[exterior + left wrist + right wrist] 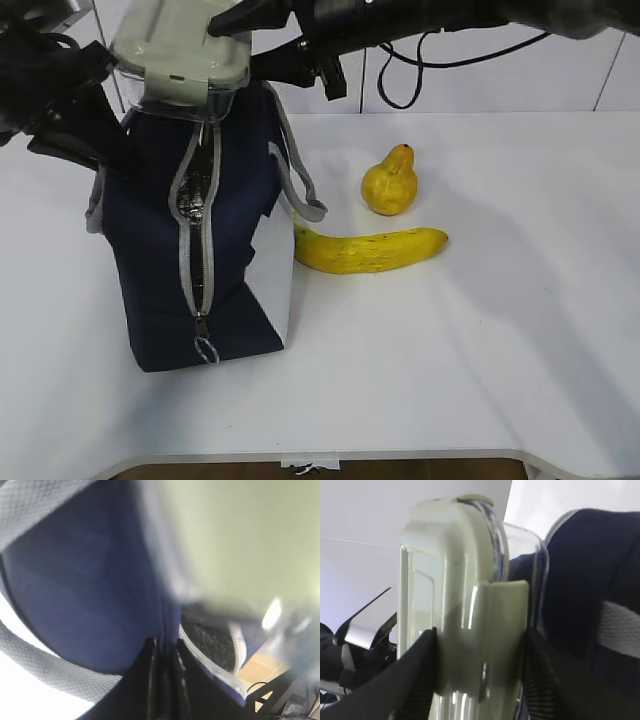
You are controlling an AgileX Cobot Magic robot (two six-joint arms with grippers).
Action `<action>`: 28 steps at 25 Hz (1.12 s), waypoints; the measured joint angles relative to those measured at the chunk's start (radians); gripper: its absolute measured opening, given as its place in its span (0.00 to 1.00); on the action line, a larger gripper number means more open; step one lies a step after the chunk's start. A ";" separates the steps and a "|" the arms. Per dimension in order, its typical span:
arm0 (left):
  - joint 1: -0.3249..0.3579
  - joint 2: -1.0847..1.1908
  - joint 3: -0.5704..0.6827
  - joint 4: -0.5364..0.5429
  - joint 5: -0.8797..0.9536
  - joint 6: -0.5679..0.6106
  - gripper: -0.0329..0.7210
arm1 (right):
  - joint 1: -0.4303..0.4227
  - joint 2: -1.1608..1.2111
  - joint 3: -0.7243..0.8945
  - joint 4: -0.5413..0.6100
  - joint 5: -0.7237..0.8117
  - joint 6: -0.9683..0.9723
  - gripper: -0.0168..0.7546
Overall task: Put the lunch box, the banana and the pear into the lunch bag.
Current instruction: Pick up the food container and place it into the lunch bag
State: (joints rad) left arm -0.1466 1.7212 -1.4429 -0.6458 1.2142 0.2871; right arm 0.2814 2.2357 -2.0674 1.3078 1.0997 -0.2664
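Observation:
Next, my right gripper lets go of the lunch box down inside the navy lunch bag (206, 222), between the bag's grey zipper edges.
The navy lunch bag (160, 240) stands at the left with its grey zipper open. My right gripper (235, 25) is shut on the lunch box (180, 50), glass with a sage-green lid, and holds it at the bag's top opening; in the right wrist view the lunch box (470, 630) sits between the fingers (415, 680). My left gripper (165, 680) is shut on the lunch bag's navy fabric (85, 580) by the zipper edge. The pear (390, 182) and the banana (370, 250) lie on the table right of the bag.
The white table (480, 350) stretches right and in front of the bag. A grey webbing handle (300, 190) hangs off the bag's right side near the banana's end. A black cable (400, 90) hangs at the back.

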 joint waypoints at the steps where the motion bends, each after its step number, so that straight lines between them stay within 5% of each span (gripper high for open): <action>1: 0.000 0.000 0.000 0.000 0.000 0.000 0.06 | 0.007 0.002 0.000 0.000 0.000 0.000 0.51; 6: 0.006 0.002 0.000 0.010 0.002 0.000 0.06 | 0.018 0.024 -0.001 -0.037 0.045 0.000 0.51; 15: 0.054 0.002 0.000 -0.035 0.004 0.000 0.06 | 0.013 0.042 -0.011 -0.502 0.118 0.108 0.51; 28: 0.054 0.002 0.000 -0.074 0.004 0.000 0.06 | 0.100 0.061 -0.011 -0.403 0.020 0.123 0.51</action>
State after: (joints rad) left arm -0.0923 1.7229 -1.4429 -0.7202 1.2179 0.2871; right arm 0.3817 2.2964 -2.0780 0.9049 1.1195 -0.1430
